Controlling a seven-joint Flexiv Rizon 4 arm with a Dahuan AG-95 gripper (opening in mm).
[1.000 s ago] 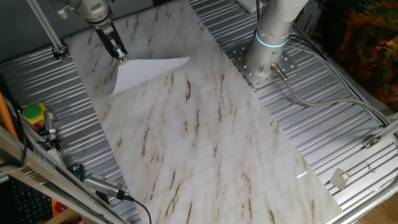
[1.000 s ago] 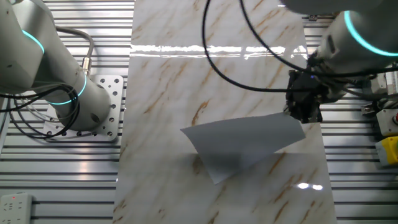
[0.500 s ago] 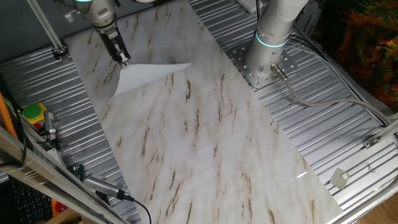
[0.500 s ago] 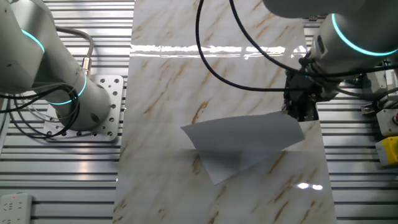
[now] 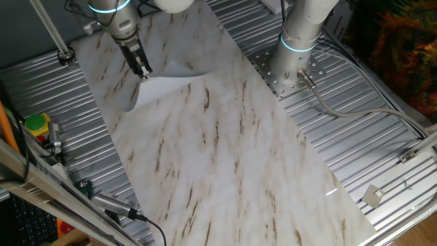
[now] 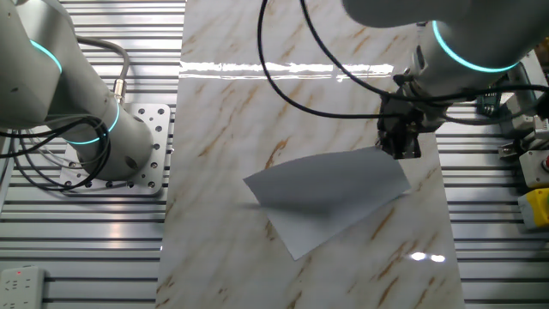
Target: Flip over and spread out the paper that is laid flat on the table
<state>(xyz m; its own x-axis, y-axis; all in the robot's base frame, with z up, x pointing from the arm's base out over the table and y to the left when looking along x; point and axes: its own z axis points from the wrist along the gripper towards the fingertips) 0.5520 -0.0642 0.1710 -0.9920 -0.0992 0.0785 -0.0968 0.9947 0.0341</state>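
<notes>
My gripper has the white paper to put down. It will let go of it flat on the marble table (image 5: pixel 177 94) beside the dark brown streak near the table's edge.
The white paper (image 5: pixel 164 87) (image 6: pixel 330 193) lies on the marble table (image 5: pixel 225 157) (image 6: pixel 257 94), one corner lifted off the top. My gripper (image 5: pixel 144 72) (image 6: pixel 397 151) is shut on that raised corner and holds it above the table. The rest of the sheet hangs and rests on the tabletop below it. The fingertips are dark and narrow, pinched on the paper edge.
A second robot arm's base (image 5: pixel 295 65) (image 6: pixel 111 146) stands on the ribbed metal beside the table. A yellow and green object (image 5: pixel 35 126) (image 6: pixel 536 206) sits on the metal deck. Black cables (image 6: pixel 309 77) loop over the table. A small white block (image 5: pixel 372 196) lies near the front right.
My gripper has moved with the held corner toward the table's middle, dragging the paper's upper flap across. The sheet has opened out further.
</notes>
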